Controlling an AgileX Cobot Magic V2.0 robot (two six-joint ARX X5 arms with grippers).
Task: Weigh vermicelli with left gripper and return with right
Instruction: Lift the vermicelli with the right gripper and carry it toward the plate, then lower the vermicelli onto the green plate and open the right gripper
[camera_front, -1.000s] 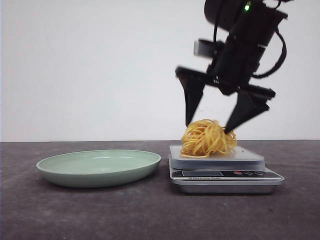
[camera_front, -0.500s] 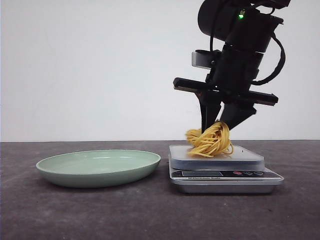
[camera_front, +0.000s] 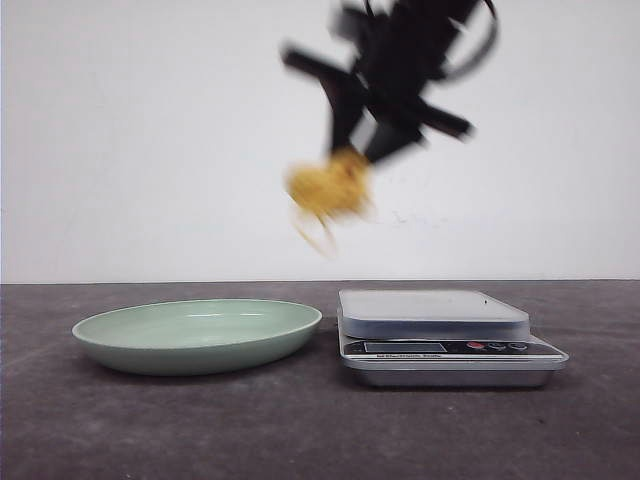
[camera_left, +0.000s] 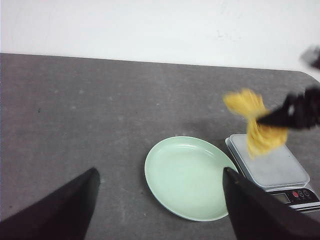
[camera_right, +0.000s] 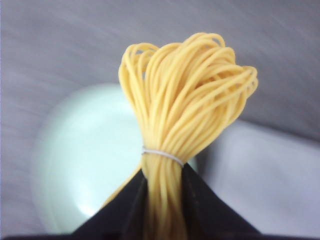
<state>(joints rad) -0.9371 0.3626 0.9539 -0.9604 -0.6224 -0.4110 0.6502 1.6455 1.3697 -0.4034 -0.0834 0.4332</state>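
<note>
Next, my right gripper lets go of the vermicelli in the middle of the empty pale green plate (camera_front: 204, 319) (camera_right: 114, 161) next to the scale.
My right gripper (camera_front: 352, 158) is shut on the vermicelli (camera_front: 328, 190), a yellow-orange noodle nest, and holds it high in the air above the gap between the plate and the scale; both are motion-blurred. In the right wrist view the strands (camera_right: 185, 100) are pinched between the black fingers (camera_right: 162, 167), over the pale green plate (camera_right: 75, 160). My left gripper (camera_left: 160, 172) is open and empty, high above the table on the plate's side. From there I see the vermicelli (camera_left: 255, 125) and the right gripper (camera_left: 295, 112).
The pale green plate (camera_front: 200, 335) lies empty on the dark table, left of a silver kitchen scale (camera_front: 435, 310) whose platform is bare. Both also show in the left wrist view, plate (camera_left: 185, 177) and scale (camera_left: 275, 167). A white wall stands behind.
The right gripper closed on the vermicelli on the scale, then lifted it off, up and to the left. The scale platform is now bare.
</note>
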